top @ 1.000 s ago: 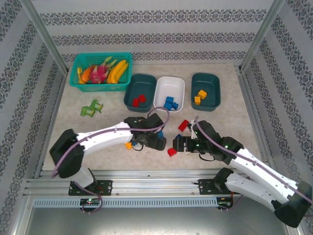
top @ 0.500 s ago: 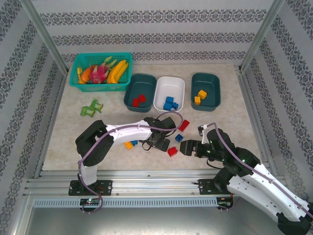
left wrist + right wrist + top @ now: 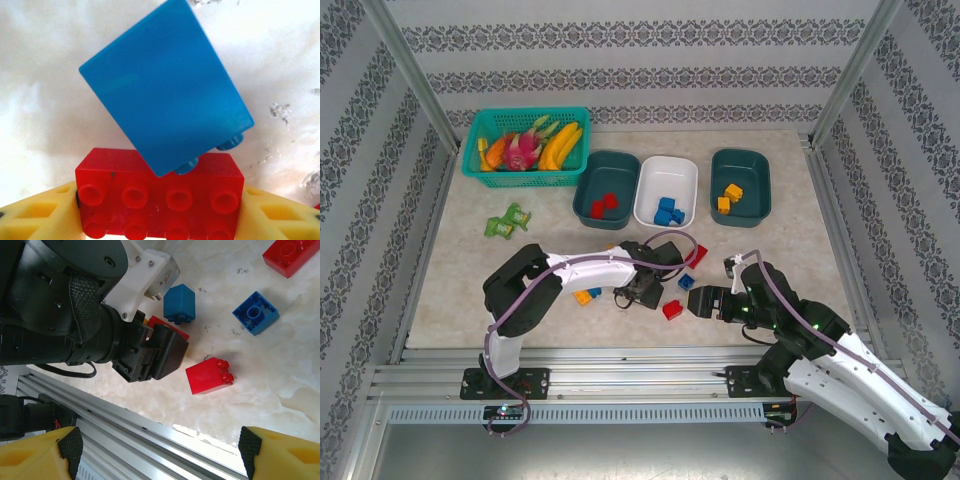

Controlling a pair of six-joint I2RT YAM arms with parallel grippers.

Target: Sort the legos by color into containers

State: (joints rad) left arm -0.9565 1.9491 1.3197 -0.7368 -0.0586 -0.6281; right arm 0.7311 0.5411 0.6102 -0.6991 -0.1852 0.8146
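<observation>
The long red lego in my left gripper needs to be let go in the teal tray [image 3: 610, 187], just behind the red legos there.
My left gripper [image 3: 160, 216] is low over the table [image 3: 790, 250] and shut on a long red lego [image 3: 159, 195], whose ends touch both yellow fingers [image 3: 35, 216]. A blue lego [image 3: 165, 87] lies tilted just beyond it, also seen as blue lego [image 3: 179, 302]. My right gripper [image 3: 159, 446] is open near the front rail with nothing between its fingers. Ahead of it lie a small red lego [image 3: 210, 376], a blue lego [image 3: 255, 312] and a long red lego [image 3: 288, 255]. At the back stand the left teal tray [image 3: 607, 190] with red legos, the white tray [image 3: 667, 190] with blue and the right teal tray [image 3: 740, 187] with yellow.
A yellow lego [image 3: 583, 296] and a blue one [image 3: 595, 292] lie beside the left arm. A teal mesh basket [image 3: 525, 140] of toy fruit stands at the back left, with a small green toy [image 3: 507, 222] in front of it. The aluminium front rail [image 3: 150, 415] runs below my right gripper.
The right gripper has pulled back to the right, away from the small red lego. The left arm has folded in at the elbow and its gripper has shifted slightly right onto the red lego.
</observation>
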